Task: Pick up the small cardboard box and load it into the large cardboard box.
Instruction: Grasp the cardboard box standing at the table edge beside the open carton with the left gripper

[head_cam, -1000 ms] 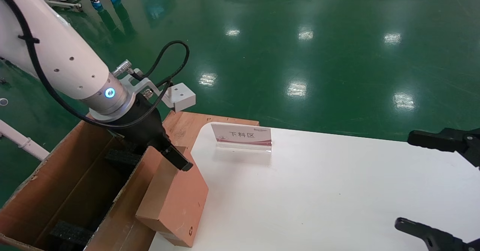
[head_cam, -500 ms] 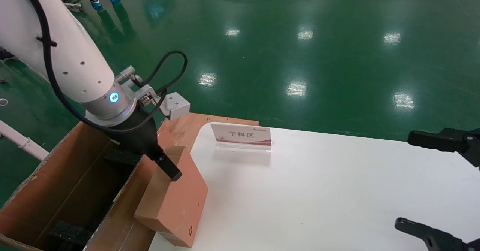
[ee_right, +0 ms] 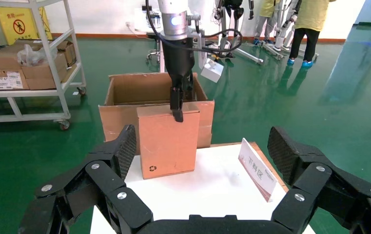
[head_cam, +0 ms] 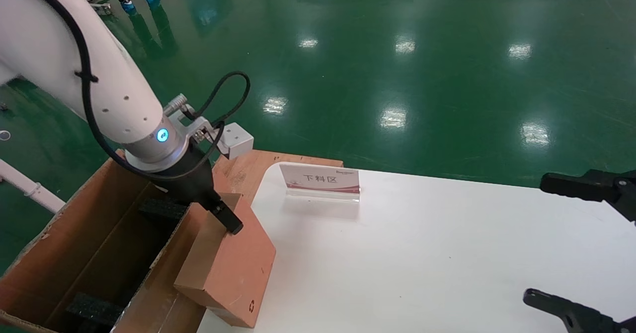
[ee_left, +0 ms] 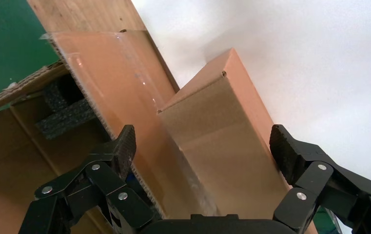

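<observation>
I should close my left gripper across the narrow top [head_cam: 215, 228] [ee_left: 229, 168] of the small cardboard box, with its fingers pressing on the box's two wide sides.
The small cardboard box [head_cam: 233, 268] [ee_right: 166, 141] stands on end at the white table's left edge, leaning against the large cardboard box [head_cam: 74, 233] [ee_right: 125, 87]. That large box is open, with black foam blocks inside. My left gripper [head_cam: 218, 218] [ee_left: 204, 146] is at the small box's [ee_left: 222, 126] top end and open. One finger lies against the small box's table-side face. The other is over the large box's [ee_left: 8, 146] near wall. My right gripper [head_cam: 539, 238] [ee_right: 203, 144] hangs open over the table's right edge, holding nothing.
A clear sign stand with a pink card [head_cam: 320, 181] [ee_right: 256, 168] sits at the back of the white table [head_cam: 422, 253]. A wooden board lies under the table's far left corner. A shelf cart with cartons [ee_right: 27, 63] and people stand beyond on the green floor.
My left gripper has shifted a little left toward the large box, and the small box's top end has tipped slightly left with it. The right arm is unchanged.
</observation>
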